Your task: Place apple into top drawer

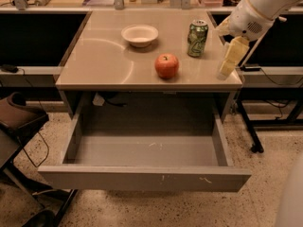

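The red-orange apple is on the table. My gripper will go to it next and close on the apple's side (pixel 174 66) that faces the white arm.
The red-orange apple (pixel 166 65) sits on the table (pixel 99 60) near its front edge, right of centre. The top drawer (pixel 144 178) is pulled out below the table, open, with nothing in it. My gripper (pixel 229 60) hangs from the white arm at the table's right edge, about level with the apple and well to its right, not touching it. It holds nothing.
A green can (pixel 197 38) stands behind and right of the apple. A white bowl (pixel 139 35) sits at the back centre. A dark chair (pixel 21 119) is at the left of the drawer. Black table legs (pixel 248 126) stand at the right.
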`<state>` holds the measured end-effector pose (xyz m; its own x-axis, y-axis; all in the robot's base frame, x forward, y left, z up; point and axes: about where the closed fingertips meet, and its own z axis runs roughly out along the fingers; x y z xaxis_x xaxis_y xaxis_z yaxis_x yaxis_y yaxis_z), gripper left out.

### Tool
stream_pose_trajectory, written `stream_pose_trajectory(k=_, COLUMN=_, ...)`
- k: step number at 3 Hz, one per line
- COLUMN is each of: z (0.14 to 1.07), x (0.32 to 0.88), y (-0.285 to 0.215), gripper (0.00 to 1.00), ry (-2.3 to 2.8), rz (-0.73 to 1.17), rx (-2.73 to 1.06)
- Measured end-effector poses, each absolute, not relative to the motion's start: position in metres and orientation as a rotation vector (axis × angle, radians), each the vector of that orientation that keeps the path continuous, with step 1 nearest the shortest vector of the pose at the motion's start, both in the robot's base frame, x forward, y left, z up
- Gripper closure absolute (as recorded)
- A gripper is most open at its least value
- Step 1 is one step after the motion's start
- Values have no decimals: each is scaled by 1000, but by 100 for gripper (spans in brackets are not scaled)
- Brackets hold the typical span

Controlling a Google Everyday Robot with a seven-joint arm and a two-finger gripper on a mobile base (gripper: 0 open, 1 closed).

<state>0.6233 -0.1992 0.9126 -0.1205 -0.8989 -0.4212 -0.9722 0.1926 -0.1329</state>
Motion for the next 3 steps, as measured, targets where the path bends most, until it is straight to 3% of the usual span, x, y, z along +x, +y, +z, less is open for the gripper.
stream_pose_trajectory(k=1, z=889, x=645, y=-183, gripper=0, ry=1943, rz=478, rx=-1711)
stream_pose_trajectory(k=3, z=876, x=667, y=-174, gripper=0, ry=1856, rz=588, rx=-1610)
